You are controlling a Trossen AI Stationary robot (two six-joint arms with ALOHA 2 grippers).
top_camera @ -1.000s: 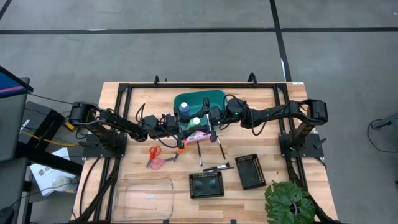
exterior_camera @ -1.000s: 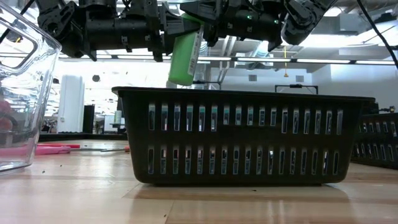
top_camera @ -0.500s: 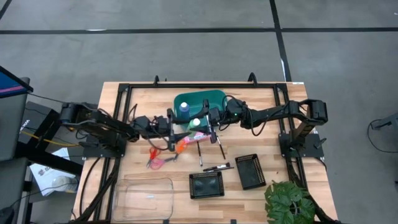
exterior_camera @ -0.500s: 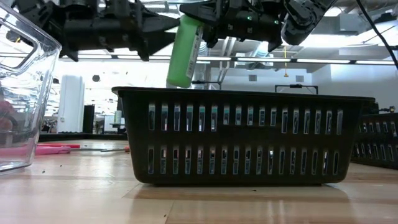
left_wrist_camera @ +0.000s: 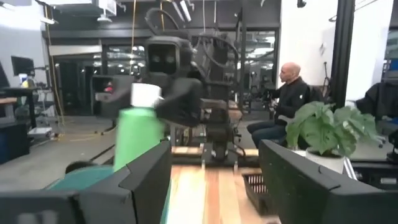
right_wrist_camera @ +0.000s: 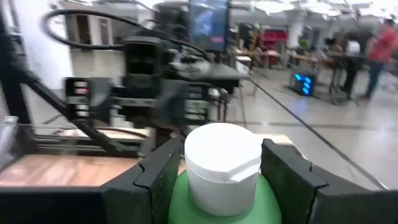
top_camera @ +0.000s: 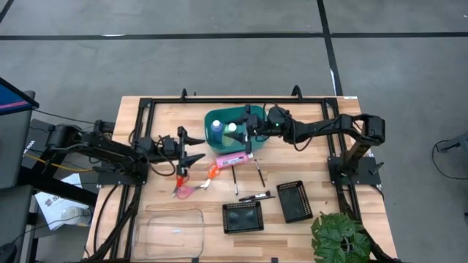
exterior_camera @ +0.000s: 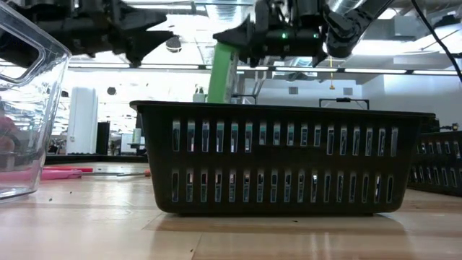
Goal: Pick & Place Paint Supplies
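Next, my right gripper releases the green bottle in the teal basket (top_camera: 235,123), so that it goes beside the blue bottle, toward the far rim of the basket.
My right gripper (top_camera: 236,131) is shut on the green bottle (top_camera: 232,129), which stands upright over the teal basket (top_camera: 252,115). The blue bottle (top_camera: 216,128) stands inside that basket. The pink bottle (top_camera: 232,158) lies on its side on the table in front of the basket. My left gripper (top_camera: 199,147) hangs open left of the basket, holding nothing. Scissors (top_camera: 183,188) and another orange-handled pair (top_camera: 211,172) lie flat near it. Thin brushes (top_camera: 235,180) (top_camera: 259,174) (top_camera: 256,197) lie flat beside the pink bottle. My right gripper pinches the green bottle's shoulder (right_wrist_camera: 266,199), just under the white cap (right_wrist_camera: 222,163), between its two fingers (right_wrist_camera: 155,180). The fingers come in level from the table's right. The bottle (exterior_camera: 224,72) is upright; the black tray hides its lower end in the low view.
Two black mesh trays (top_camera: 242,217) (top_camera: 294,201) sit near the front edge, with a clear container (top_camera: 170,232) to their left and a plant (top_camera: 340,237) at the near right corner. A black frame (top_camera: 146,109) rings the table. People sit in the room beyond.
My left gripper has drawn back from the green bottle toward the table's left edge. My right gripper has carried the bottle toward the far edge, from in front of the basket to over it. The bottle has gone from tilted to upright.
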